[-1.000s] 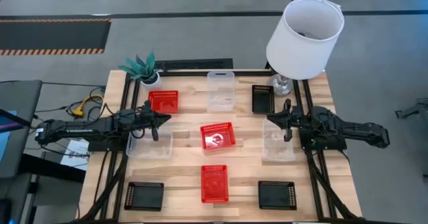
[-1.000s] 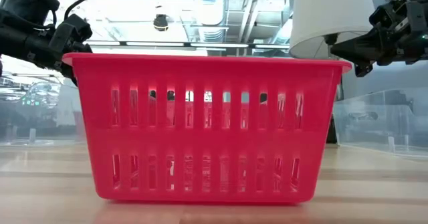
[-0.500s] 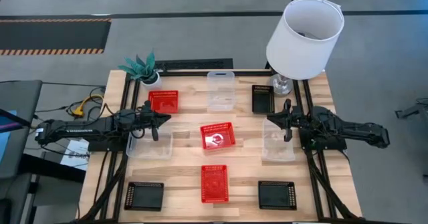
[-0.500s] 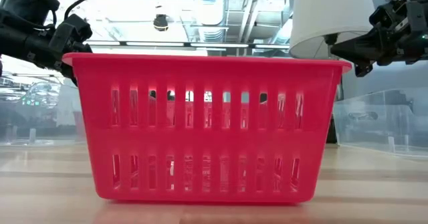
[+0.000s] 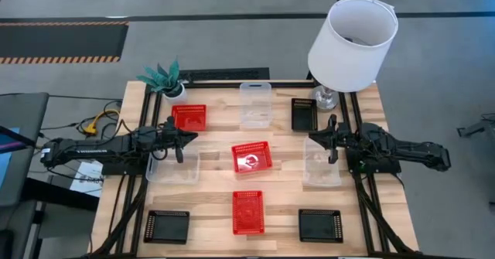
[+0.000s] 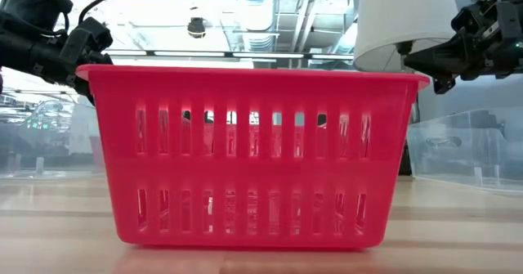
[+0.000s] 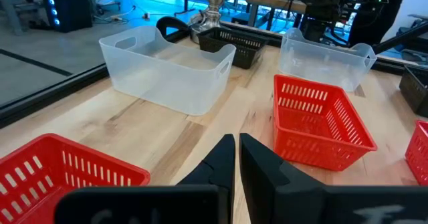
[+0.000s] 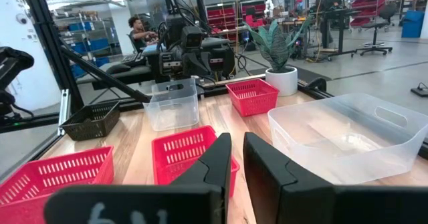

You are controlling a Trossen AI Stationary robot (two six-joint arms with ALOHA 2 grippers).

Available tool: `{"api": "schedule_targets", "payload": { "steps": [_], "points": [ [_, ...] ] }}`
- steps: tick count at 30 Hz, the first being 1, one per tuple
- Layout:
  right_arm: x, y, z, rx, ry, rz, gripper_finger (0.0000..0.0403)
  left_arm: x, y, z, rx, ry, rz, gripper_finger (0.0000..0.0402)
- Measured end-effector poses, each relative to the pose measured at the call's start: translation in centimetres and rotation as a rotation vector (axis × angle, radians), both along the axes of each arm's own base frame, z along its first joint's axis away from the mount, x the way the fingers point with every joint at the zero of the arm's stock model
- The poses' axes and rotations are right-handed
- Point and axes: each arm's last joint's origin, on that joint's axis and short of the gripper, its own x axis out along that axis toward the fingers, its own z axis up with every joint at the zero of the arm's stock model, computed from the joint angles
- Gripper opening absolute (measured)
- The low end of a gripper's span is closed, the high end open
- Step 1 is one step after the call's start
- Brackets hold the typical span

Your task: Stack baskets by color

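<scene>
The robot's left gripper will next move to the near-side rim [image 5: 196, 130] [image 7: 142, 182] of the red basket beside the potted plant and close there.
Nine baskets rest on their bases on the wooden table. Red ones lie at the far left [image 5: 189, 117], centre [image 5: 252, 157] and near centre [image 5: 247, 211]. Clear ones lie at the far centre [image 5: 255, 104], left [image 5: 172, 166] and right [image 5: 322, 163]. Black ones lie at the far right [image 5: 303, 114], near left [image 5: 166, 226] and near right [image 5: 321, 225]. My left gripper [image 5: 189, 137] hovers shut above the left clear basket's far edge, pointing right. My right gripper [image 5: 313, 138] hovers by the right clear basket, pointing left, its fingers [image 8: 221, 154] a narrow gap apart, with nothing between them.
A lamp with a white shade [image 5: 352, 42] stands at the far right corner beside the black basket. A small potted plant [image 5: 166, 77] stands at the far left corner. The near red basket [image 6: 253, 155] fills the low view. A person [image 8: 137, 27] sits in the room beyond.
</scene>
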Motion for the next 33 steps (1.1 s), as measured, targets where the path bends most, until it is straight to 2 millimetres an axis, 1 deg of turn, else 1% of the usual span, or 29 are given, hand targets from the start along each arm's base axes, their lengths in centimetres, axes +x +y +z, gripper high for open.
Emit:
{"api": "schedule_targets", "payload": {
  "steps": [12, 14, 16, 20, 26, 29, 31, 33],
  "points": [
    [0.0, 0.0, 0.0, 0.0, 0.0, 0.0, 0.0063, 0.0, 0.0, 0.0, 0.0, 0.0, 0.0, 0.0009],
    [0.0, 0.0, 0.0, 0.0, 0.0, 0.0, 0.0063, 0.0, 0.0, -0.01, -0.023, -0.008, 0.005, 0.0009],
    [0.0, 0.0, 0.0, 0.0, 0.0, 0.0, 0.0063, 0.02, -0.06, -0.01, -0.159, -0.05, 0.013, 0.0009],
    [0.0, 0.0, 0.01, -0.007, 0.001, 0.0, 0.0063, 0.08, -0.34, -0.01, -0.56, -0.145, 0.009, 0.0009],
    [0.0, 0.0, 0.08, -0.114, 0.01, -0.002, 0.0063, 0.12, -0.44, 0.08, -0.987, -0.247, 0.077, 0.0009],
    [0.0, 0.0, 0.29, -0.129, -0.01, -0.003, 0.0063, 0.15, -0.52, 0.15, -1.059, -0.256, 0.063, 0.0009],
    [-0.02, 0.01, 0.59, -0.094, -0.048, -0.002, 0.0063, 0.21, -0.55, 0.45, -1.057, -0.276, 0.033, 0.0009],
    [-0.06, 0.0, 0.95, -0.064, -0.09, -0.006, 0.0063, 0.29, -0.57, 0.97, -1.002, -0.307, -0.017, 0.0009]
  ]
}}
